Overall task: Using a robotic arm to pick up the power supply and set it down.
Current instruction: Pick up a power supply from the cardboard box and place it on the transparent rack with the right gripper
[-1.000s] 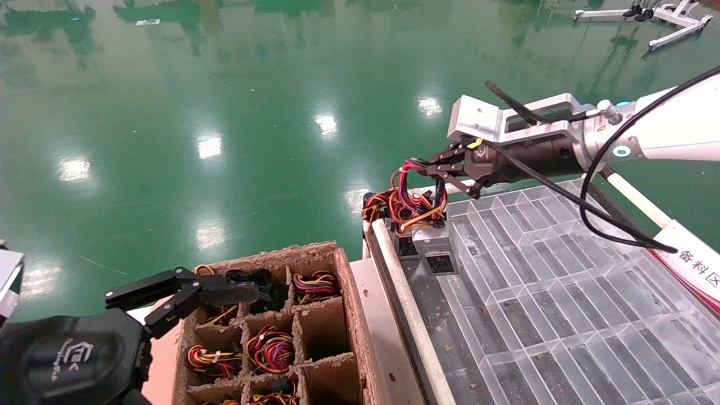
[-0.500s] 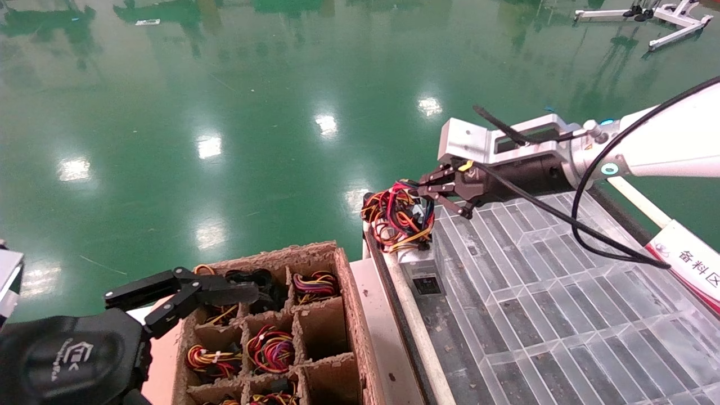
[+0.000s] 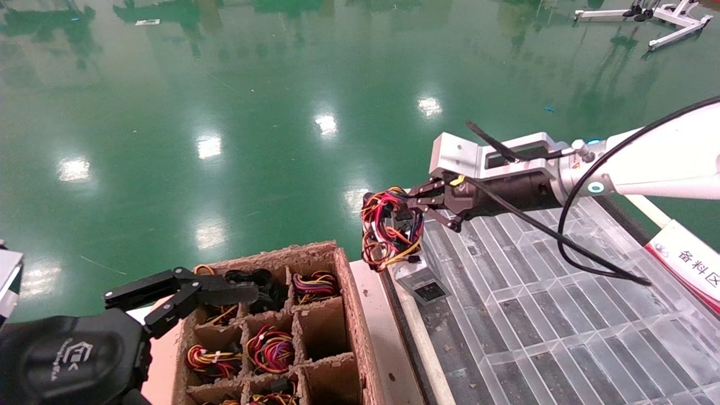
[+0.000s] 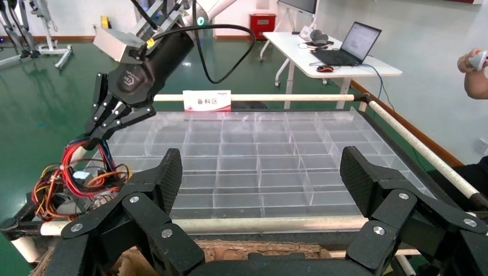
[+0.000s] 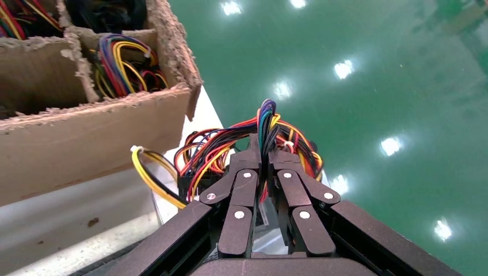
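I need to let go of the power supply with my right gripper on the dark part (image 3: 429,275) between the white bar and clear tray.
The power supply is a small grey box (image 3: 423,279) with a black socket on its end and a loose tangle of red, yellow, black and blue wires (image 3: 388,228). My right gripper (image 3: 414,199), on the white robotic arm (image 3: 664,163), is shut on the top of that tangle (image 5: 266,121). The box hangs tilted under the wires at the far left corner of the clear tray (image 3: 562,298). Whether it touches the tray I cannot tell. My left gripper (image 3: 180,295) stands open and holds nothing, low at the left over the cardboard box (image 3: 346,298).
The cardboard box is split into cells, several holding bundled wires (image 3: 270,349). A white rail (image 3: 419,343) runs between the cardboard box and the tray. A red-and-white sign (image 3: 689,264) stands at the tray's right side. Green floor lies beyond.
My right gripper has come down and to the left with the power supply. The grey box has sunk to the tray's corner and now tilts. The left arm has not moved.
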